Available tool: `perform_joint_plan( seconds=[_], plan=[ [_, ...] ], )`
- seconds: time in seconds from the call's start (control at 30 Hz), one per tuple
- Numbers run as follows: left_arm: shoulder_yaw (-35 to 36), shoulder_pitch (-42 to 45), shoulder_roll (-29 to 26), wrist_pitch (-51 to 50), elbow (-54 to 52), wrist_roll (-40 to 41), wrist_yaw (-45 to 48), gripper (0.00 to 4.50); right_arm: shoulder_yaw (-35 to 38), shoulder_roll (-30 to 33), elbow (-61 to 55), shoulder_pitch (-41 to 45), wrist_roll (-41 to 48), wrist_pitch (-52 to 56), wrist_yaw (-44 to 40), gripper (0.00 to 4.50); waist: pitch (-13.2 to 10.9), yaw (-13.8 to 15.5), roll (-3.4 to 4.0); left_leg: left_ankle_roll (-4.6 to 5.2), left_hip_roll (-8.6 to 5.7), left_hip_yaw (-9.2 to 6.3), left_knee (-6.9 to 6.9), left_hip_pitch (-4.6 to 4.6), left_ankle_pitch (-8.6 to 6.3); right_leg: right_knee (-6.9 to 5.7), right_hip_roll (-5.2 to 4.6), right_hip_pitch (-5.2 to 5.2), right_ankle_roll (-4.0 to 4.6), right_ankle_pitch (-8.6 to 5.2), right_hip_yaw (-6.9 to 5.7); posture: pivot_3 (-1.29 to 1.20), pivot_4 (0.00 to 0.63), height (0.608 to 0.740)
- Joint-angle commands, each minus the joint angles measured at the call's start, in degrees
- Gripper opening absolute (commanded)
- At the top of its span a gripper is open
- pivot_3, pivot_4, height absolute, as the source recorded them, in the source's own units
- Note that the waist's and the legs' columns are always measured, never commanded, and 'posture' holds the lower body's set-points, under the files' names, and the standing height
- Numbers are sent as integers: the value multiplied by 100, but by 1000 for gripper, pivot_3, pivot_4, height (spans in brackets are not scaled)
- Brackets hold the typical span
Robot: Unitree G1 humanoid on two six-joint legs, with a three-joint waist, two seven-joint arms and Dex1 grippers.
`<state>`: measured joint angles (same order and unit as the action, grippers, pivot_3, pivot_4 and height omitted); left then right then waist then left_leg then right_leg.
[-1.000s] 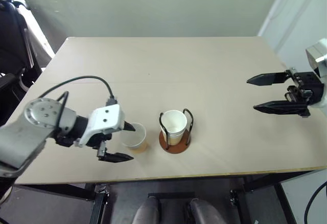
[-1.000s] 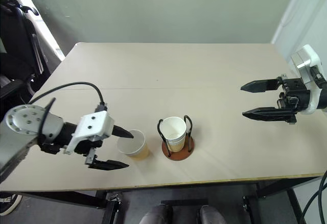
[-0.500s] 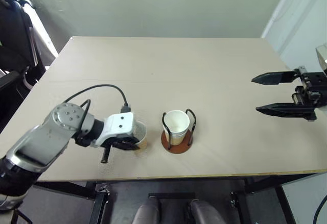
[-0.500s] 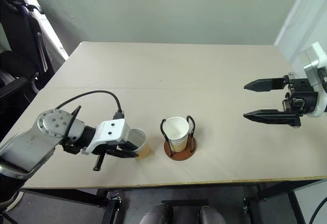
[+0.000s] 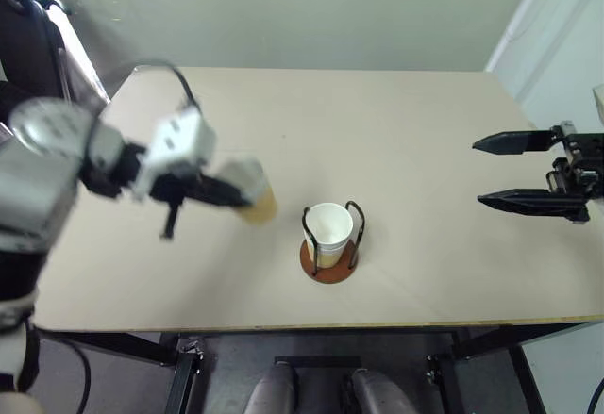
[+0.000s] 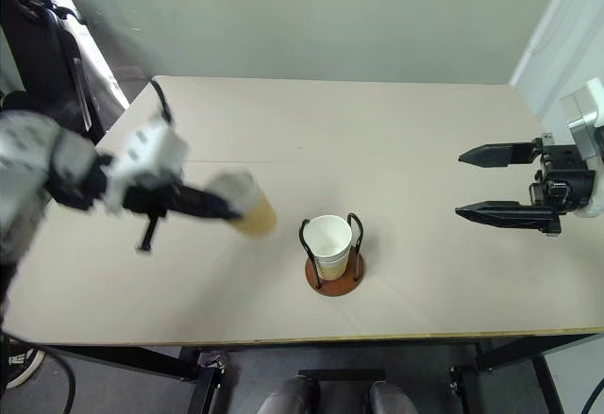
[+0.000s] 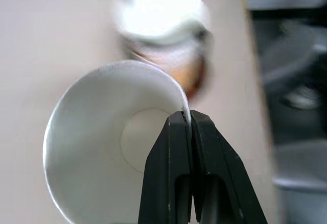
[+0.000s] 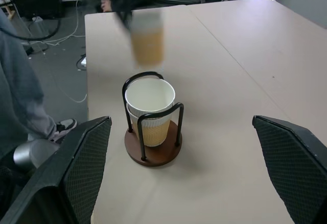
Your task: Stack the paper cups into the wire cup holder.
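My left gripper will release the yellow-tan paper cup inside the nested paper cups (image 5: 330,226) (image 7: 162,16) that are between the black wire loops. The yellow-tan cup is now tilted above the table.
My left gripper (image 5: 229,194) is shut on the rim of a yellow-tan paper cup (image 5: 253,195) and holds it tilted in the air above the table, left of the wire cup holder (image 5: 328,267). In the left wrist view the black fingers (image 7: 173,152) pinch the cup's white rim (image 7: 112,147), one inside and one outside. The holder stands near the table's front edge with nested paper cups (image 5: 327,229) between its black wire loops (image 8: 151,113). My right gripper (image 5: 478,173) hovers open at the far right, well away from the holder.
The beige table (image 5: 396,122) stretches wide behind and to the right of the holder. A black chair (image 5: 26,46) stands off the table's left side. In the right wrist view, a person's leg and shoe (image 8: 30,106) and floor cables (image 8: 56,35) lie beyond the table.
The left gripper closed on the cup's rim beside the holder, then lifted it off the table, up and farther back. The right gripper stayed put.
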<state>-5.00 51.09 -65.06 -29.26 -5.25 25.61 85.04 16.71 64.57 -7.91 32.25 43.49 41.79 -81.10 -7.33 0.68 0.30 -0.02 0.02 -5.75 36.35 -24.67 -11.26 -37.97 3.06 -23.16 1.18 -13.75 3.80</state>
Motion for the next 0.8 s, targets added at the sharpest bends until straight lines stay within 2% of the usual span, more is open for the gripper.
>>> perform_joint_plan(
  seconds=[0.03, 0.17, 0.33, 0.63, 0.8],
  plan=[
    [-176, 968, 334, 388, 468, -284, 235, 33, 185, 111, -62, 51, -6, -155, 69, 4500, 1, 0, 1, 6, -1, 0, 4, -4, -4, 5, -1, 0, -2, 1, 0, 0, 150, 740],
    [-697, 1802, 1272, 615, 771, -344, 652, 33, 191, 109, -93, 0, -21, -233, 143, 4500, 0, 40, 2, 27, -8, -5, 41, -29, -15, 6, -3, -2, -23, 3, -1, 0, 150, 740],
    [-1317, 2021, 1877, 791, 792, 63, 746, 33, 286, 129, -253, -161, -3, -235, 265, 4500, -1, 7, 2, 56, -12, 8, 79, -52, -33, 15, -9, -4, -57, 15, 6, 0, 150, 740],
    [-2191, 2041, 1709, 1185, 798, 518, 746, 33, 615, 264, -636, -664, 70, -113, 524, 4500, -1, 21, 2, 58, -14, 17, 81, -51, -33, 13, -10, -1, -78, 7, 11, 0, 150, 740],
    [-2605, 2006, 1632, 1538, 850, 358, 746, 33, 682, 267, -792, -758, 163, -50, 650, 4500, -1, 21, 2, 60, -17, 17, 94, -49, -34, 13, -10, 6, -92, 10, 19, 0, 150, 740]
  ],
)
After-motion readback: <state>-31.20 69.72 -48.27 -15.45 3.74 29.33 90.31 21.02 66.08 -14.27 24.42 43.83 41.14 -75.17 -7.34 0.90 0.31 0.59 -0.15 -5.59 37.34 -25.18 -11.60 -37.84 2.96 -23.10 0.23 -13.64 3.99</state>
